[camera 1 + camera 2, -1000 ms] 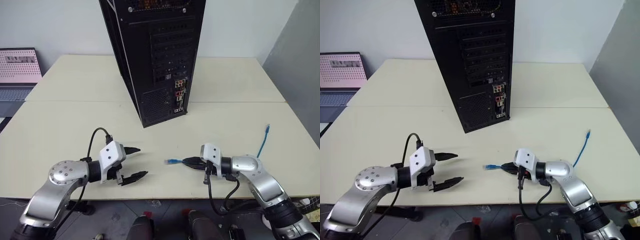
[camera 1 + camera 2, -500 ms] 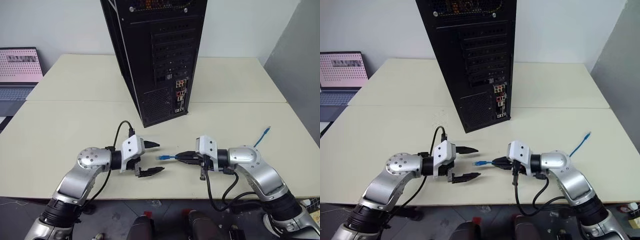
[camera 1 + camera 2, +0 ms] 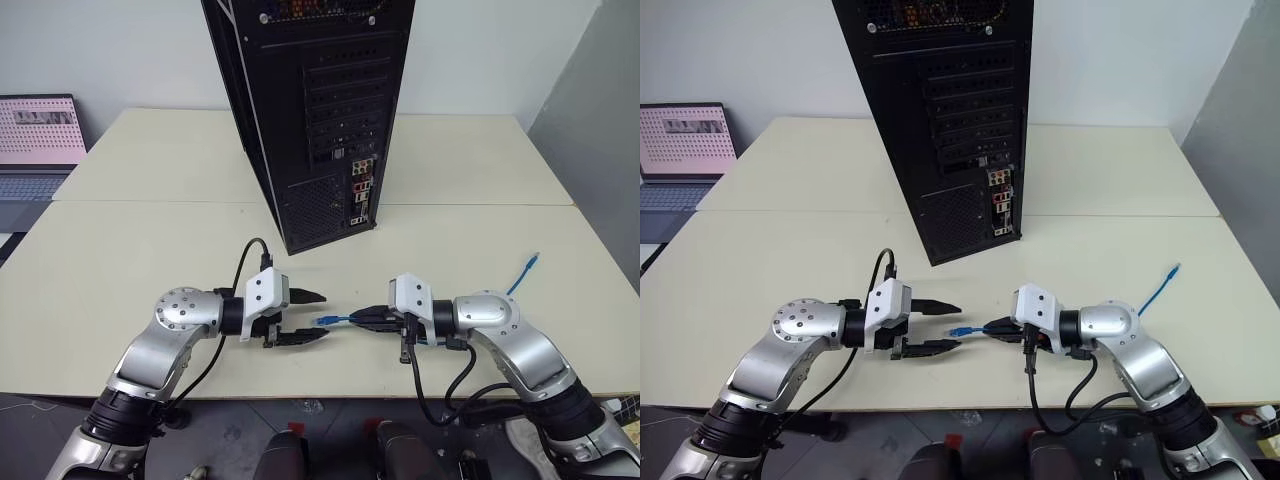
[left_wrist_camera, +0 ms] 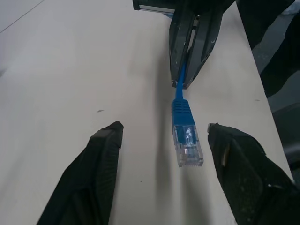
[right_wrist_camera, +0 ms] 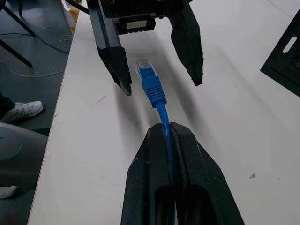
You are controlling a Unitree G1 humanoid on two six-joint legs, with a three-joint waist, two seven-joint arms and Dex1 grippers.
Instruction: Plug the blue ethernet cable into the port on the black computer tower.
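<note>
I am holding the cable behind the plug with my right gripper, so I should hold the plug's clear tip with my left gripper while my right gripper takes its blue boot [image 5: 153, 89].
The black computer tower [image 3: 310, 110] stands upright at the back centre of the table, rear panel facing me. The port sits somewhere in the cluster of small connectors [image 3: 359, 188], too small to single out. My right gripper [image 3: 362, 318] is shut on the blue ethernet cable [image 5: 161, 105] just behind its plug [image 4: 187, 138], which points at my left gripper [image 3: 318, 316]. The left gripper is open, one finger [image 4: 101, 164] on each side of the plug, with gaps on both sides. The cable's far end [image 3: 533, 262] lies on the table at the right.
A laptop [image 3: 38, 135] with a pink screen sits off the table's far left. Both grippers hover near the table's front edge [image 3: 330, 395]. A seam [image 3: 150, 202] crosses the beige tabletop. A grey panel [image 3: 600, 120] stands at the right.
My left arm has swung in to the right, and the plug now lies between its fingers, which have narrowed. The right gripper keeps its grip on the cable.
</note>
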